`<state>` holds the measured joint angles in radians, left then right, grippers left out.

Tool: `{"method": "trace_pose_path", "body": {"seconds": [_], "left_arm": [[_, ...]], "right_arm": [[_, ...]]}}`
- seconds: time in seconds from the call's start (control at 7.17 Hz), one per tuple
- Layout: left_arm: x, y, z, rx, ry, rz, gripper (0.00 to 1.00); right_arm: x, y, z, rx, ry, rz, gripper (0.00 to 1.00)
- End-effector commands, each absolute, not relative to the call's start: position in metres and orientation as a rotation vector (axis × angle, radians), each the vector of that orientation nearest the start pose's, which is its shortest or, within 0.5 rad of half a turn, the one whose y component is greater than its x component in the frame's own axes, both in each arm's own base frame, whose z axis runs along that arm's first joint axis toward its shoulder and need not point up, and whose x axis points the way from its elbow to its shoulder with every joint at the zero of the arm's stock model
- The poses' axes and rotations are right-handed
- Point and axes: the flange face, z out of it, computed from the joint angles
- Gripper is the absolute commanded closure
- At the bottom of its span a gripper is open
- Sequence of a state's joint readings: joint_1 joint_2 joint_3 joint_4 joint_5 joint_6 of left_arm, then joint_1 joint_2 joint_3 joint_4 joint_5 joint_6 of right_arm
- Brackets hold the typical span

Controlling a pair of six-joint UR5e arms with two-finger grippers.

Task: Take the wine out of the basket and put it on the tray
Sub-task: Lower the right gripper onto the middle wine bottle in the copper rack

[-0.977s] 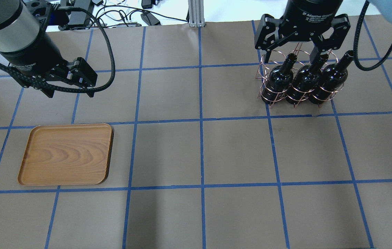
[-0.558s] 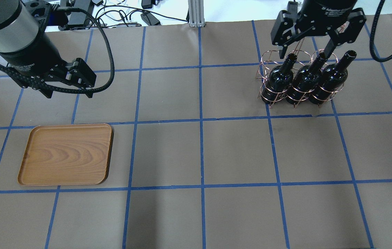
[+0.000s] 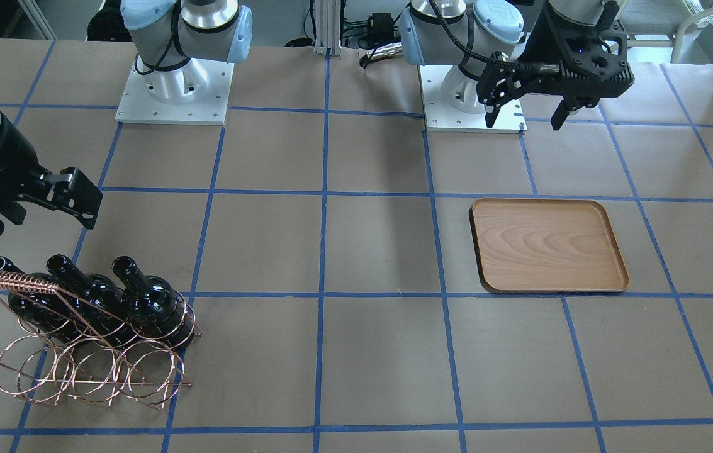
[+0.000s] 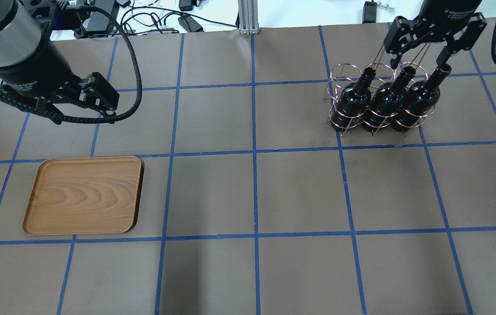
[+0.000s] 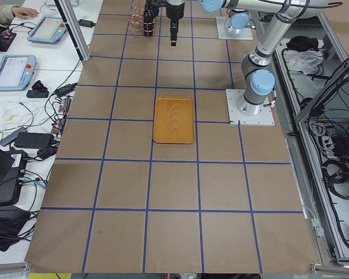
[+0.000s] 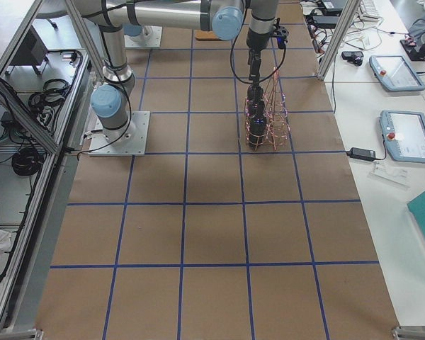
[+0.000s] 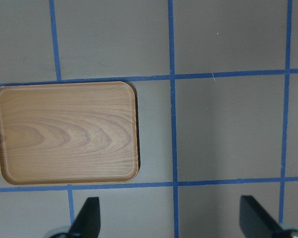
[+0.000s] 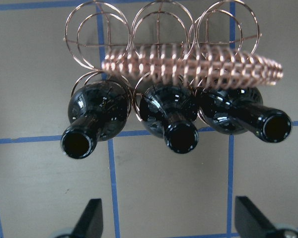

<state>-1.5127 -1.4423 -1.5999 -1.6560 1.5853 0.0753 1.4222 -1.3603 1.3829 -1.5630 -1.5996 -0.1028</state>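
Next, I close my right gripper on the neck [image 3: 67,272] [image 8: 175,121] of the middle wine bottle in the copper wire basket.
Three black wine bottles [image 4: 385,103] lie side by side in the copper wire basket [image 4: 339,76], necks tilted up. In the front view the bottles [image 3: 155,308] lie in the basket [image 3: 79,371] at the lower left. My right gripper [image 4: 420,59] is open and empty, high above the neck ends of the middle and right bottles. Its wrist view shows open fingertips [image 8: 92,218] below three bottle mouths [image 8: 181,136] and the coiled handle [image 8: 188,62]. The wooden tray [image 4: 83,194] lies empty at the left. My left gripper [image 4: 79,109] is open and empty, hovering beyond the tray [image 7: 64,134].
Brown paper with blue tape squares [image 4: 254,153] covers the table. Cables and power bricks [image 4: 186,19] lie past the far edge. The arm bases [image 3: 174,88] stand on white plates at the robot's side. Operator tablets [image 6: 393,71] lie on a side bench.
My right gripper has come down and shifted right in the overhead view, from around the left and middle bottle necks to above the middle and right ones, still open. My left gripper moved slightly.
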Motion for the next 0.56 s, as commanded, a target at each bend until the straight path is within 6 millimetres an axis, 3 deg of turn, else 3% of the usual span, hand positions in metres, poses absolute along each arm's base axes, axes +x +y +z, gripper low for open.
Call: {"method": "trace_pose_path", "body": {"seconds": [0.0, 0.14, 0.42], "left_arm": [[-0.107, -0.439, 0.526, -0.017, 3.126, -0.011, 0.0], [-0.107, -0.439, 0.526, -0.017, 3.136, -0.012, 0.0], [-0.107, -0.437, 0.522, -0.019, 3.127, -0.013, 0.0]], "right_arm": [[0.033, -0.616, 0.421, 0.082, 3.165, 0.039, 0.06], [0.032, -0.625, 0.401, 0.087, 3.163, 0.056, 0.06], [0.033, -0.623, 0.382, 0.086, 3.161, 0.107, 0.1]]}}
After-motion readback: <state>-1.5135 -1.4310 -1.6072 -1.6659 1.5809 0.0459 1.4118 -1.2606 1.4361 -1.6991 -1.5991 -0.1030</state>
